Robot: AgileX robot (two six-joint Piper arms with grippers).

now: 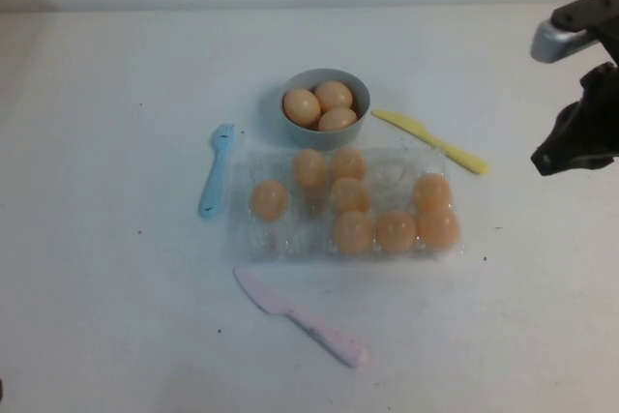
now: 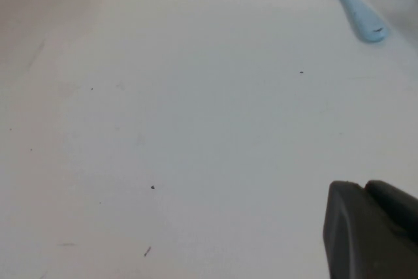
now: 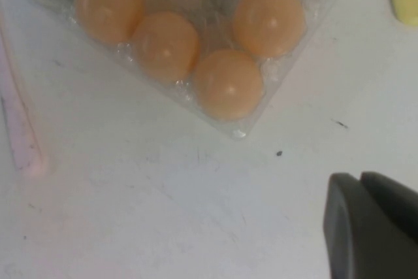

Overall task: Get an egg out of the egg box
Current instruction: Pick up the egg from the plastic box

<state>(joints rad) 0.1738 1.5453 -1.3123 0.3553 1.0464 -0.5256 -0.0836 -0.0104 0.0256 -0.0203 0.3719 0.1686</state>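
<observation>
The robot's right gripper needs to close on the egg (image 1: 431, 190) (image 3: 269, 20) behind the front corner egg, at the end of the egg box nearest the yellow knife's handle.
The clear plastic egg box (image 1: 387, 173) lies mid-table and holds several pale orange eggs, such as one (image 1: 269, 199) alone in its left part. My right gripper (image 1: 544, 160) hovers to the right of the box, apart from it, shut and empty. In the right wrist view its gripper (image 3: 359, 178) is over bare table near the box's corner (image 3: 238, 132), where an egg (image 3: 228, 83) sits. My left gripper (image 2: 362, 186) is shut and empty over bare table left of the box; it does not show in the high view.
A grey-blue bowl (image 1: 356, 130) with three eggs stands just behind the box. A blue fork (image 1: 217, 169) lies left of the box and also shows in the left wrist view (image 2: 356, 8). A yellow knife (image 1: 430, 140) lies behind right, a pink knife (image 1: 300, 316) in front.
</observation>
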